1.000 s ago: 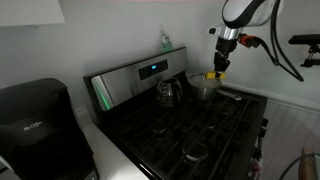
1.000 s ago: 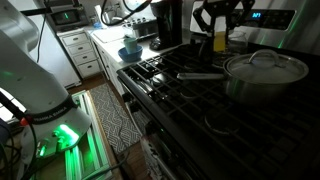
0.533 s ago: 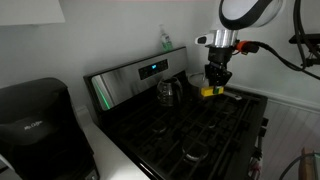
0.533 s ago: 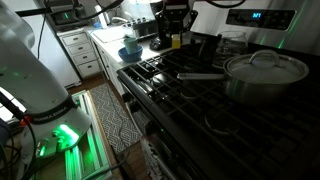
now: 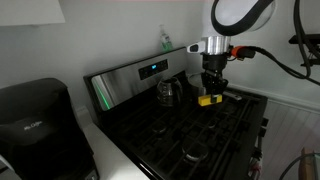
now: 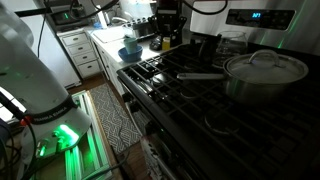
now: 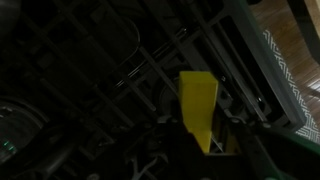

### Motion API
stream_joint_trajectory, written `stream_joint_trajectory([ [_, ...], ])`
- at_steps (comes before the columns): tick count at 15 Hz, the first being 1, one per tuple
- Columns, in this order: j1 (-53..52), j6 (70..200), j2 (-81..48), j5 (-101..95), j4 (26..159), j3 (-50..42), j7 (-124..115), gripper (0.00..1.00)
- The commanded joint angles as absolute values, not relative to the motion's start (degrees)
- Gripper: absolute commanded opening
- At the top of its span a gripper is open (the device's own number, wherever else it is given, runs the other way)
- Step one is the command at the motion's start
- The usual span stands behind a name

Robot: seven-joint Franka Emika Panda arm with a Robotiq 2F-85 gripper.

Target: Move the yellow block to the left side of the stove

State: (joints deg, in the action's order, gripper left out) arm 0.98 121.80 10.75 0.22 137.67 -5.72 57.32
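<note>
Next, I release the yellow block on the black stove grate (image 5: 152,145) near the white counter's edge. The yellow block is still above the grates.
My gripper (image 5: 210,93) is shut on the yellow block (image 5: 209,99) and holds it above the black stove's grates (image 5: 190,130). In the second exterior view the block (image 6: 162,42) hangs over the stove's far-left corner (image 6: 165,70), close to the counter. In the wrist view the yellow block (image 7: 197,105) sticks out from the jaws (image 7: 195,135) over dark grates (image 7: 110,60). The stainless back panel with blue display (image 5: 150,70) stands behind.
A steel pot with lid (image 6: 262,70) sits on a burner, a glass carafe (image 5: 167,92) near the back panel. A black coffee maker (image 5: 35,120) stands beside the stove. A blue bowl (image 6: 129,52) is on the counter. A pale green bottle (image 5: 165,41) stands behind.
The gripper has carried the yellow block across the stove, away from the steel pot toward the counter-side edge, and has come lower over the grates.
</note>
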Motion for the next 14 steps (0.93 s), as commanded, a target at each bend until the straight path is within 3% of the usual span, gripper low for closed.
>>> stream_joint_trajectory([
  [1,-2.1,120.3,1.2,3.7,131.4,-1.0,41.8,0.08],
  [10,-4.4,116.9,-20.7,11.5,113.9,6.7,13.5,0.08],
  [11,-5.0,120.7,-18.1,8.0,117.8,6.6,15.0,0.31],
  [13,-4.6,119.3,-20.5,9.5,115.7,6.7,14.4,0.31],
  [14,-5.0,125.2,-19.5,11.6,117.5,6.5,10.5,0.08],
])
